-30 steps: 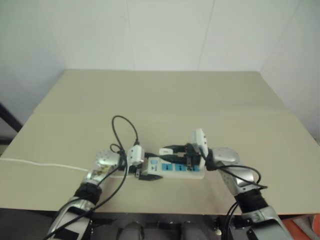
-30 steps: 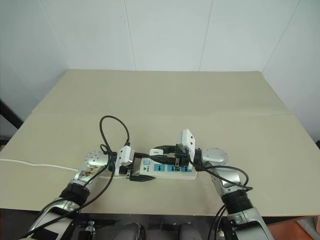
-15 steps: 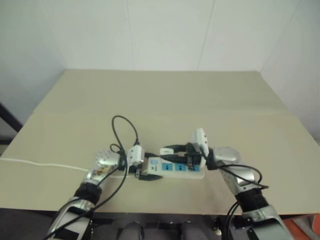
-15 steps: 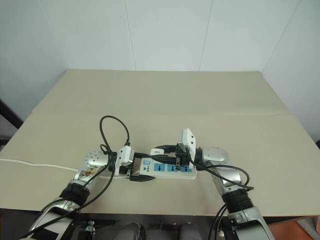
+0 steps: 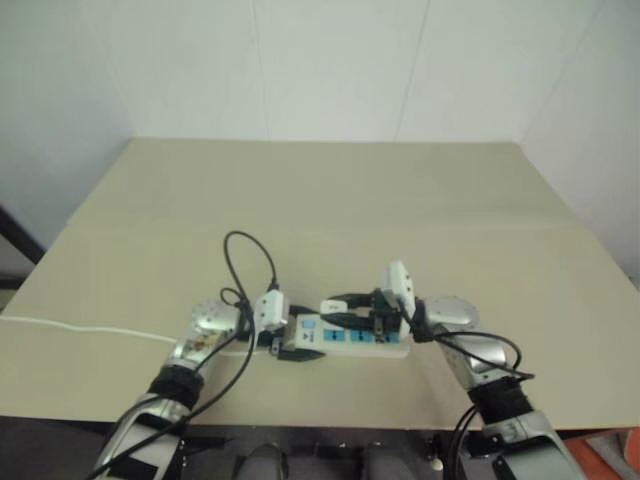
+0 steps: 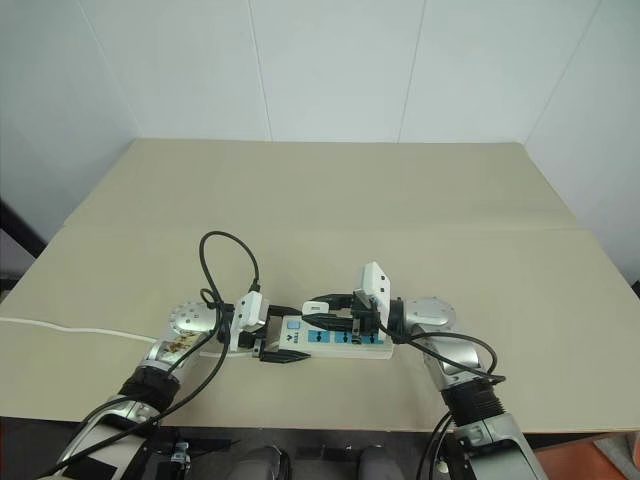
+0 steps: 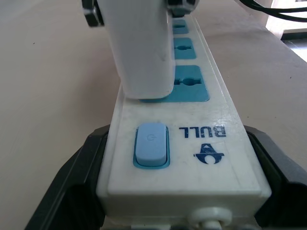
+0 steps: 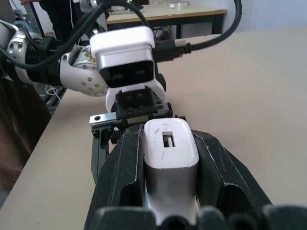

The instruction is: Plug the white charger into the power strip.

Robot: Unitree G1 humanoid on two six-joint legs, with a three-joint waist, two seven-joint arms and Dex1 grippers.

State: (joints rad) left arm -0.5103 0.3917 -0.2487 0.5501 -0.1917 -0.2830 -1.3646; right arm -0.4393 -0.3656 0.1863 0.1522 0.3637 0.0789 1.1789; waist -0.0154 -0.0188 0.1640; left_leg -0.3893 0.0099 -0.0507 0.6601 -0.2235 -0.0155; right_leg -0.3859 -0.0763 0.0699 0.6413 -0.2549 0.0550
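Next, my right gripper lets go of the white charger upright in the power strip's blue socket [image 5: 336, 329] nearest its switch.
The power strip [image 6: 340, 339] lies along the table's near edge, and its blue sockets [image 7: 191, 88] and switch [image 7: 150, 144] face up. My left gripper [image 6: 277, 336] is shut on the strip's switch end, one black finger [image 7: 79, 172] on each side. My right gripper [image 8: 168, 135] is shut on the white charger [image 8: 170, 148], reaching in from the right. The charger [image 7: 139, 48] stands upright over the socket nearest the switch, its base down at the blue face. Its prongs are hidden.
The tan table [image 6: 400, 200] stretches open behind the strip. A thin white cord [image 6: 60, 328] runs off to the left edge. Black cables [image 6: 225, 262] loop up over my left wrist. The table's front edge is just below the strip.
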